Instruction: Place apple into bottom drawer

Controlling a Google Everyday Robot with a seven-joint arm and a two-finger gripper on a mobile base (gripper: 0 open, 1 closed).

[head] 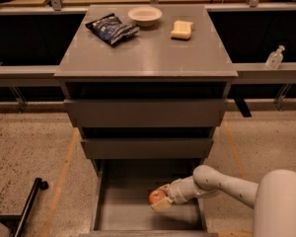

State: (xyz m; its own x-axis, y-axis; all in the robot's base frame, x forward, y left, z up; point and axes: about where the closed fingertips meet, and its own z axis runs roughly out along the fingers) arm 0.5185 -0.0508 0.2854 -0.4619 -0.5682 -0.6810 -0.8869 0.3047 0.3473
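My gripper is going to release the apple so that it rests on the grey bottom of the bottom drawer's front half (152, 209).
The bottom drawer (113, 216) is pulled open below the two closed grey drawers, showing its flat grey floor. The red-orange apple (156, 197) is inside it, right of the middle, low over the floor. My gripper (160, 198) reaches in from the right over the drawer's right side and is shut on the apple, one pale finger above it and one below. I cannot tell whether the apple touches the floor.
On the cabinet top (148, 58) lie a dark chip bag (111, 28), a white bowl (145, 15) and a pale yellow sponge (182, 29). A clear bottle (275, 58) stands on the ledge at right. A black wheeled base leg (29, 206) is at lower left.
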